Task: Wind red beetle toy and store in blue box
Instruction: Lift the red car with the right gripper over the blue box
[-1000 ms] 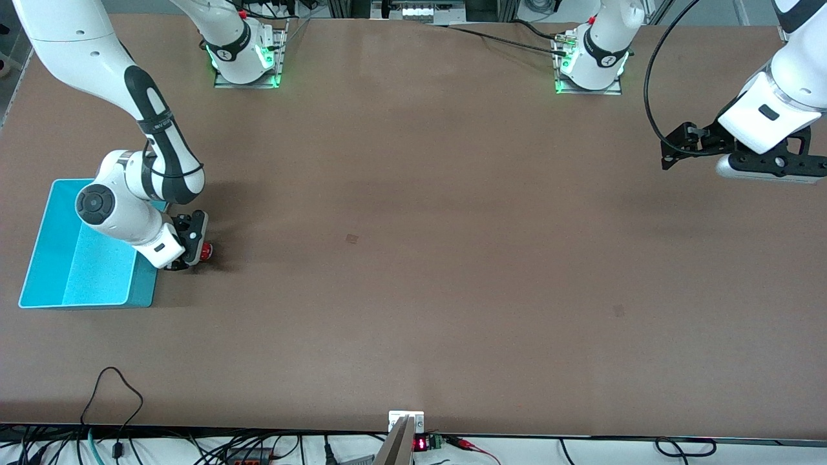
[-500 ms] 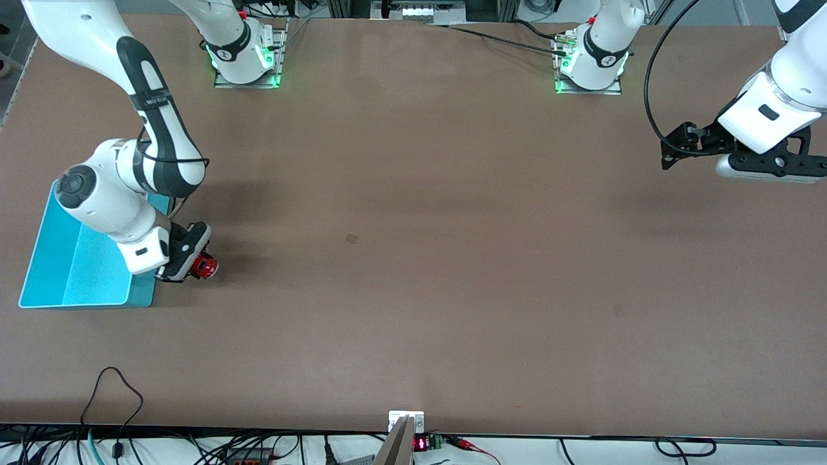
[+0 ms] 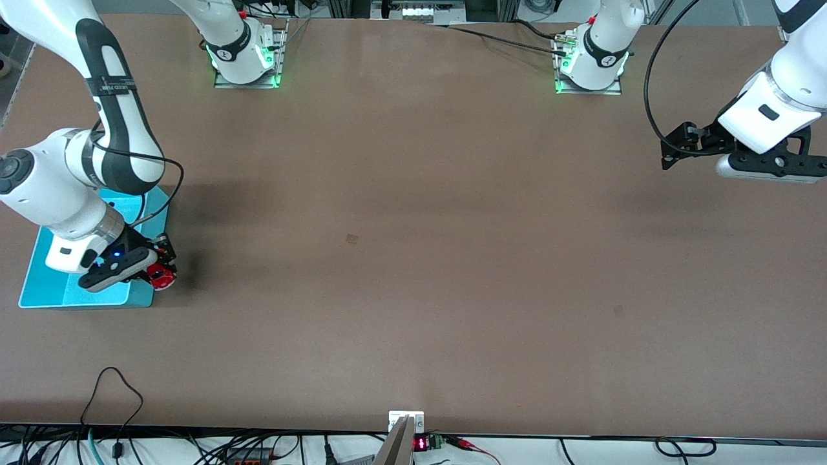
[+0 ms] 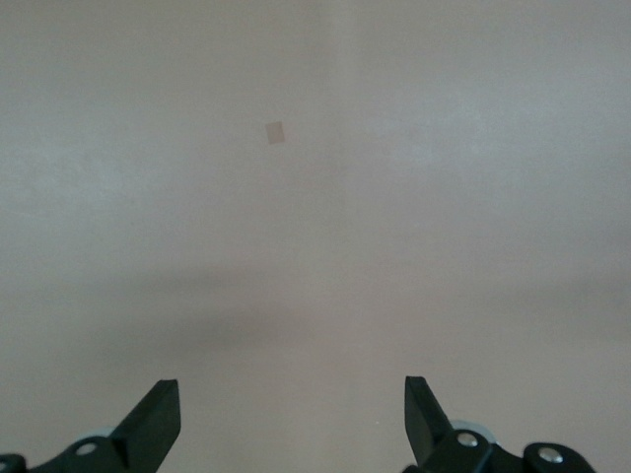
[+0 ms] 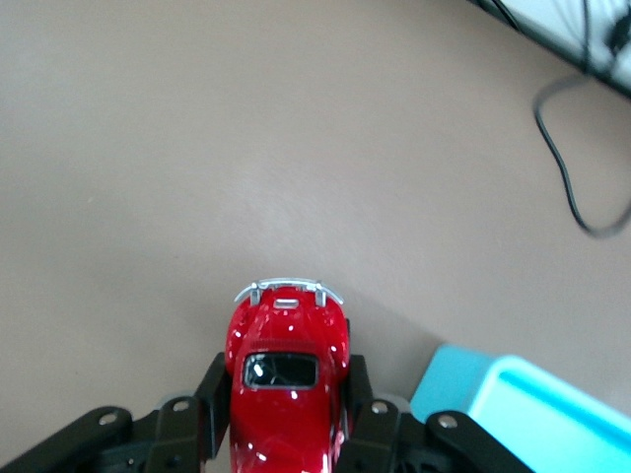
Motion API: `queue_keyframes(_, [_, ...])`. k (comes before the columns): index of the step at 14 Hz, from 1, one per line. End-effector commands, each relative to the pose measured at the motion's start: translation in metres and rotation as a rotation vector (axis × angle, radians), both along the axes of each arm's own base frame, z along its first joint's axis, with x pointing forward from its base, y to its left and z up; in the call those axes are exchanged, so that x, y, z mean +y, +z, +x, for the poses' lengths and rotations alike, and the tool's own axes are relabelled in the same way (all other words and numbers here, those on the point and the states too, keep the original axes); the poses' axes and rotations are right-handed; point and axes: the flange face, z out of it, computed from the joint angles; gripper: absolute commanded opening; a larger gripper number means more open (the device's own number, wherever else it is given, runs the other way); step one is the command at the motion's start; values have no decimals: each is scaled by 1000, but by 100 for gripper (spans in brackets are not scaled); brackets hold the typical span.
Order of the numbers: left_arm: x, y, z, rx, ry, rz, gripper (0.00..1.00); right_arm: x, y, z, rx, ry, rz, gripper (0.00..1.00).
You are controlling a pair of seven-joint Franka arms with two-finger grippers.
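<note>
The robot's right gripper will place the red beetle toy in the blue box (image 3: pixel 116 256) near the box's side that faces the dark patch.
My right gripper (image 3: pixel 155 271) is shut on the red beetle toy (image 3: pixel 161 277), a tiny glossy red car with a silver bumper. In the right wrist view the black fingers (image 5: pixel 212 394) clamp the sides of the beetle toy (image 5: pixel 286 384). The toy hangs beside the corner of the blue box (image 3: pixel 42 294) that is nearest the front camera, just outside its wall. The blue box (image 5: pixel 532 414) shows as a cyan corner in the right wrist view. My left gripper (image 3: pixel 672 152) waits high over the left arm's end of the table, open and empty, its fingertips (image 4: pixel 158 419) wide apart.
The brown table (image 3: pixel 413 258) carries a small dark patch (image 3: pixel 351 239) near its middle. Cables (image 3: pixel 119 387) trail over the table edge nearest the front camera. The right arm's forearm (image 3: pixel 58 194) hangs over the blue box.
The right arm has swung toward the front camera and toward the blue box, carrying the beetle toy to the box's near corner. The left arm has not moved.
</note>
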Motion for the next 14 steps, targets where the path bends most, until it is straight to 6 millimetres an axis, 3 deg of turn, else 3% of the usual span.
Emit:
queue_keyframes(1, [0,7,-2,2,7,11,100,-41,11,-5,73,-121,38,17])
queue_keyframes(5, [0,8,-2,0,7,10,100,-106,11,-22,244,-289,56,16])
queue_keyframes(9, [0,7,-2,2,7,11,100,-171,-13,-35,242,-390,59,16])
queue_keyframes(11, [3,7,-1,4,4,9,100,-199,-36,-40,234,-432,60,16])
queue_keyframes(14, [6,7,-1,4,9,9,100,-199,-64,-34,241,-439,59,19])
